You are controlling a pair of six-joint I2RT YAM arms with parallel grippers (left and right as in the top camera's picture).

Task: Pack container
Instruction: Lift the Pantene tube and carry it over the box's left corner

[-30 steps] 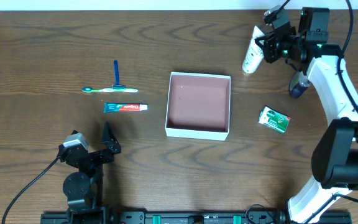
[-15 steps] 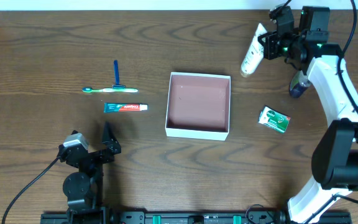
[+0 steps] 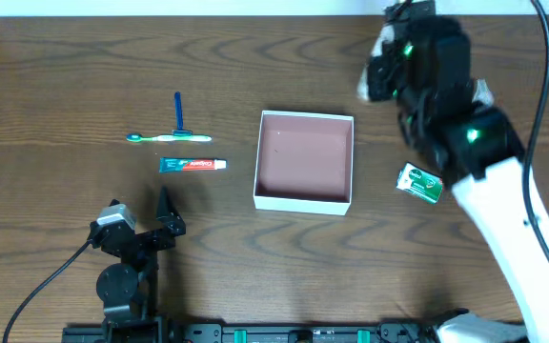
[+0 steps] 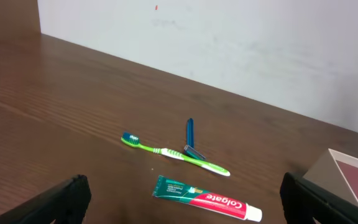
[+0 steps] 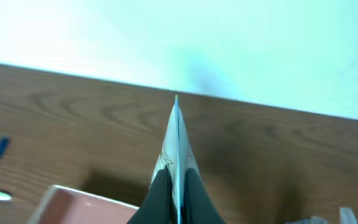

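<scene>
My right gripper is going to let go of the white tube, now high past the box's far corner, inside the container (image 3: 270, 140) (image 5: 47, 216), along its side that faces the green toothbrush.
The container (image 3: 301, 201), a shallow white-walled box with a pinkish inside, sits mid-table with nothing in it. Its corner shows in the right wrist view (image 5: 73, 202) and at the edge of the left wrist view (image 4: 347, 171). My right gripper (image 3: 389, 71) hangs high, blurred, past the box's far right corner, shut on the flat end of a white tube (image 5: 176, 134). My left gripper (image 4: 184, 183) rests open near the front left, with a toothpaste tube (image 3: 193, 165), a green toothbrush (image 3: 168, 138) and a blue razor (image 3: 178, 112) lying beyond it.
A green-and-white soap box (image 3: 419, 183) lies right of the container, partly under my right arm. The arm covers the table's far right part. A white wall runs along the far edge.
My right arm has risen off the table with the white tube and swung left, towards the container's far right corner. The left arm and the other items have not moved.
</scene>
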